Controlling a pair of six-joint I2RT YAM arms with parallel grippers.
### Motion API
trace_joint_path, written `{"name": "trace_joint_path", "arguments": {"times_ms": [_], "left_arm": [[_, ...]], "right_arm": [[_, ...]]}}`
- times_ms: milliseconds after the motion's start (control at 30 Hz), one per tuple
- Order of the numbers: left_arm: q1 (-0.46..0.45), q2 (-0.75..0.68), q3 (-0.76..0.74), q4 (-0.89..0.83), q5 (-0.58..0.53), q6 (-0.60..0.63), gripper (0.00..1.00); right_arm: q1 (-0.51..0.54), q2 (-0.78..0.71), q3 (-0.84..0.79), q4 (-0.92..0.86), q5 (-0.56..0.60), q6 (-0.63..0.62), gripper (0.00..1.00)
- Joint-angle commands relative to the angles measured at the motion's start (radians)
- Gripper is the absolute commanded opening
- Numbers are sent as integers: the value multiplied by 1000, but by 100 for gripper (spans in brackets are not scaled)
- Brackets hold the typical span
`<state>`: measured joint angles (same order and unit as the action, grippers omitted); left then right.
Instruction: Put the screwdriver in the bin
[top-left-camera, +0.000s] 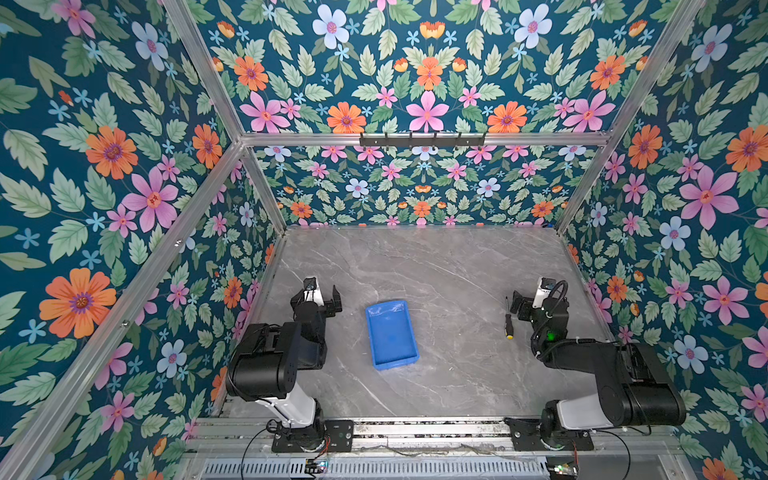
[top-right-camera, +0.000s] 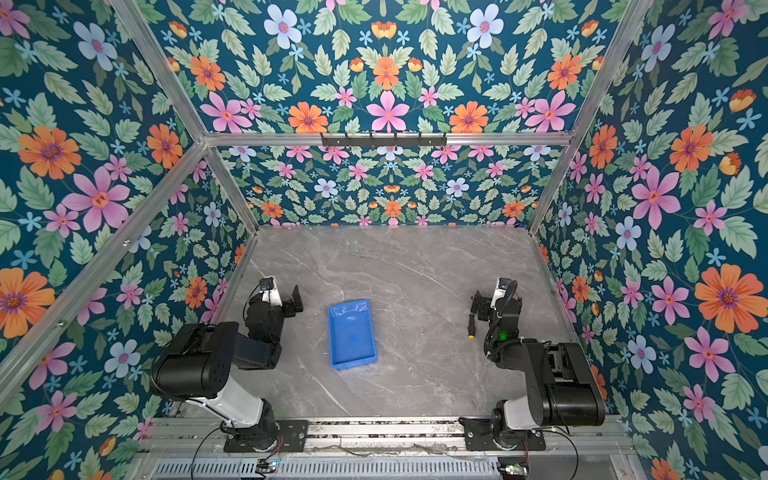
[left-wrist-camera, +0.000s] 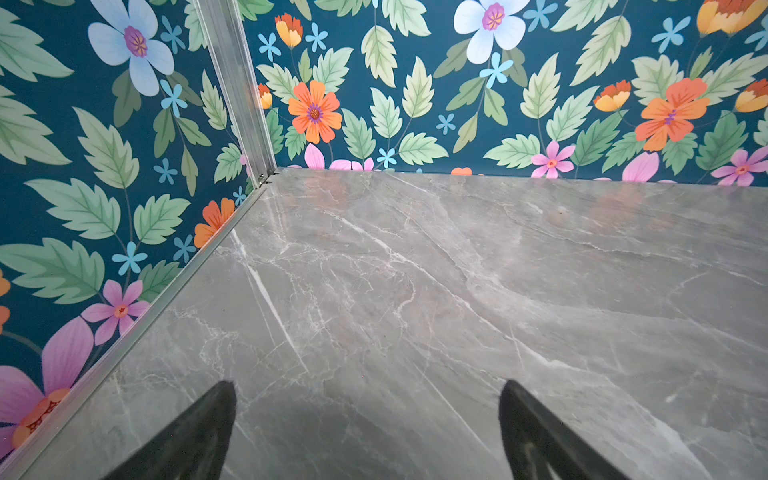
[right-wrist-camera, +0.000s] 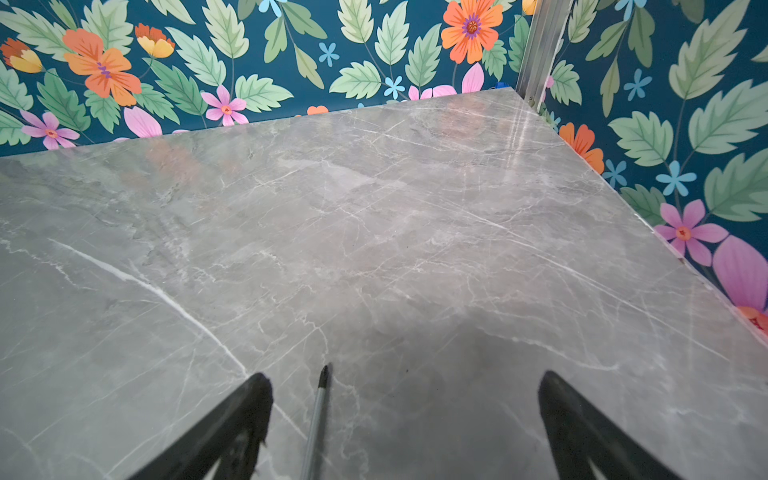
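The screwdriver is next for my right gripper, which should go to it and close on its handle's end (top-left-camera: 508, 316) beside the metal rod.
The screwdriver (top-left-camera: 508, 323) (top-right-camera: 471, 326) lies flat on the grey marble table at the right, yellow butt end toward the front, thin shaft pointing to the back. My right gripper (top-left-camera: 536, 299) (top-right-camera: 496, 299) (right-wrist-camera: 405, 377) stands open just beside and over it. In the right wrist view the shaft (right-wrist-camera: 318, 415) lies between the fingers, close to one of them, untouched. The blue bin (top-left-camera: 390, 334) (top-right-camera: 352, 334) sits empty at the middle of the table. To the left of the bin, my left gripper (top-left-camera: 316, 296) (top-right-camera: 276, 297) (left-wrist-camera: 368, 386) is open over bare table.
Floral walls close the table (top-left-camera: 436, 266) in on the left, back and right, with aluminium posts (top-left-camera: 262, 183) in the corners. A black hook rail (top-left-camera: 422, 139) hangs high on the back frame. Both arm bases sit on a metal rail (top-left-camera: 415, 430) along the front edge.
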<state>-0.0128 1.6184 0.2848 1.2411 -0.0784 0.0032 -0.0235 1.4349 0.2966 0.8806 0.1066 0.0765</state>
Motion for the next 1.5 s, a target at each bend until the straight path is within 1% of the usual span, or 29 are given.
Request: {"name": "trace_joint_path", "arguments": {"times_ms": [0, 100, 267, 333, 433, 500, 567, 667, 733, 833, 933, 1067, 1167, 1300, 1467], "left_arm": [[2, -3, 0, 13, 5, -3, 100], [0, -20, -8, 15, -11, -5, 100], [-8, -133, -13, -73, -13, 4, 100], [-21, -189, -8, -128, 6, 23, 100], [-53, -287, 15, -244, 24, 45, 100], [-79, -341, 33, -309, 42, 60, 100], [-117, -391, 52, -384, 53, 85, 100], [-201, -455, 94, -499, 56, 125, 100], [-278, -492, 115, -547, 30, 147, 100], [-376, -530, 145, -607, 27, 159, 100], [-461, -547, 171, -656, 37, 170, 100], [-525, -529, 245, -765, 126, 234, 100], [-577, -498, 297, -808, 182, 262, 100], [-643, -436, 339, -802, 210, 252, 100], [-726, -362, 395, -849, 240, 296, 100]], "right_arm": [[1, 0, 3, 14, 2, 8, 99], [1, -8, 0, 14, -18, -1, 99], [1, -75, 10, -56, -34, -6, 99], [3, -123, 25, -128, -47, -8, 99], [4, -208, 57, -285, -62, -10, 99], [13, -264, 61, -348, -65, -11, 99], [20, -320, 75, -436, -71, -1, 99], [35, -397, 118, -597, -66, 26, 99], [47, -437, 152, -707, -60, 52, 99], [62, -478, 206, -851, -67, 74, 99], [70, -502, 257, -973, -131, 95, 99], [93, -504, 287, -1044, -142, 133, 99], [115, -468, 314, -1094, -138, 144, 99], [128, -386, 371, -1176, -139, 176, 99], [129, -242, 460, -1297, -152, 211, 99]]}}
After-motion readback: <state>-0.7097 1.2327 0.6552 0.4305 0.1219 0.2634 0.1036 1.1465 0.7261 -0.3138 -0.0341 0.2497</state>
